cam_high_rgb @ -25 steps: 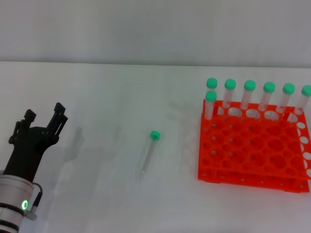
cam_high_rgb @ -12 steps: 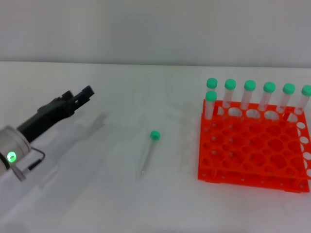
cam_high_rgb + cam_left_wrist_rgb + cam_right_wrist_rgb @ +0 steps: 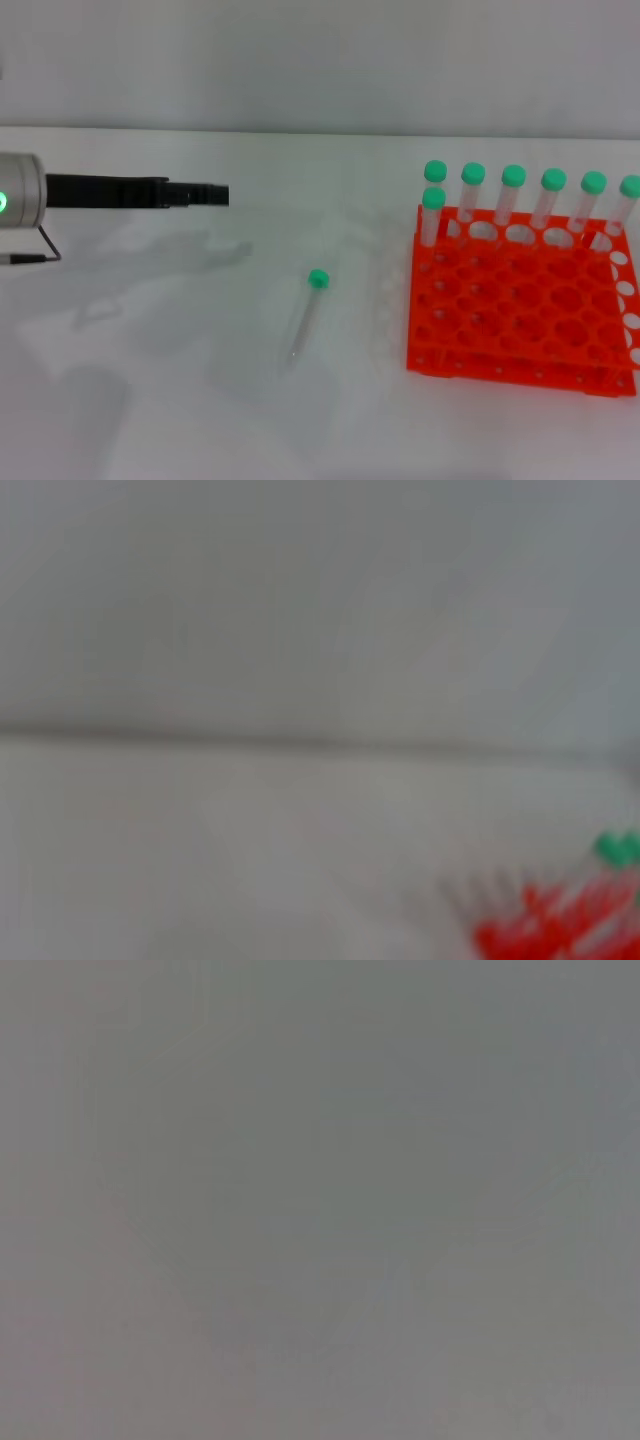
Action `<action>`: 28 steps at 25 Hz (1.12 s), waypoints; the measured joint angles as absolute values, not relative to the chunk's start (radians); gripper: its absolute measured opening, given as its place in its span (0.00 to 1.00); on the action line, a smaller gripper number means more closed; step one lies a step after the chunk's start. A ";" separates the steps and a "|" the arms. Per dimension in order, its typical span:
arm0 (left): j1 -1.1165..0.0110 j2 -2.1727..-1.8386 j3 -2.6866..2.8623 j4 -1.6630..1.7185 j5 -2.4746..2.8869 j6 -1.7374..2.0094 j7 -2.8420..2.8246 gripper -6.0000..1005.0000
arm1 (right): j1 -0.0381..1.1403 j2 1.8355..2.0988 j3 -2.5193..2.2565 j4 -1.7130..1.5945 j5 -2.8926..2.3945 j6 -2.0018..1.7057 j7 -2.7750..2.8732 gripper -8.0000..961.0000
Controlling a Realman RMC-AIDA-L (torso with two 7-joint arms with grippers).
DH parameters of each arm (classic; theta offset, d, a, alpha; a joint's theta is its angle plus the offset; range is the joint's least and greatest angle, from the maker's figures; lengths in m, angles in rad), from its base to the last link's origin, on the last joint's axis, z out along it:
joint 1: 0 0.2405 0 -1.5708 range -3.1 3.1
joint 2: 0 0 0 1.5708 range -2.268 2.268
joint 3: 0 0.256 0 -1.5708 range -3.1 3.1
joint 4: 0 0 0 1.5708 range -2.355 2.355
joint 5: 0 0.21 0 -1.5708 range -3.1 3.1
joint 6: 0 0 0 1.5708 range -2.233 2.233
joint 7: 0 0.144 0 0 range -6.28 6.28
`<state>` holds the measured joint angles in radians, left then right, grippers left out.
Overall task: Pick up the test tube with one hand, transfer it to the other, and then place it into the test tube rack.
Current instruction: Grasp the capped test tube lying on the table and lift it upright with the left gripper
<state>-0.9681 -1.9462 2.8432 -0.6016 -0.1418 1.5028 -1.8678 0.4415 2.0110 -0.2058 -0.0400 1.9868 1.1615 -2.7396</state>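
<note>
My left gripper is set to close next on the test tube's lower body [image 3: 299,338] near the tapered end, so that the green cap stays free.
The test tube [image 3: 304,314] lies flat on the white table, its green cap pointing away from me and its tapered tip toward me. The orange test tube rack [image 3: 520,305] stands to its right. My left gripper [image 3: 214,193] is stretched out level above the table, pointing right, up and to the left of the tube and well apart from it. It holds nothing. The rack also shows in the left wrist view [image 3: 560,935], far off. My right gripper is out of view; the right wrist view shows only flat grey.
Several green-capped tubes [image 3: 513,196] stand upright in the rack's back row, and one more [image 3: 433,214] stands at its left end one row nearer. The white table [image 3: 200,380] runs back to a grey wall.
My left arm has swung up from the lower left and turned level, its gripper now reaching rightward above the table. The tube and rack have not moved.
</note>
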 joint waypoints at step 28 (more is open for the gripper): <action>-1.534 -2.075 2.846 -0.230 0.938 1.258 -2.719 0.87 | 0.442 2.012 -0.195 -0.056 1.998 1.169 -2.751 0.91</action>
<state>-1.5344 -2.0748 2.8460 -0.2295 0.9380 1.2577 -2.7187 0.4420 2.0120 -0.1948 -0.0556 1.9983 1.1694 -2.7510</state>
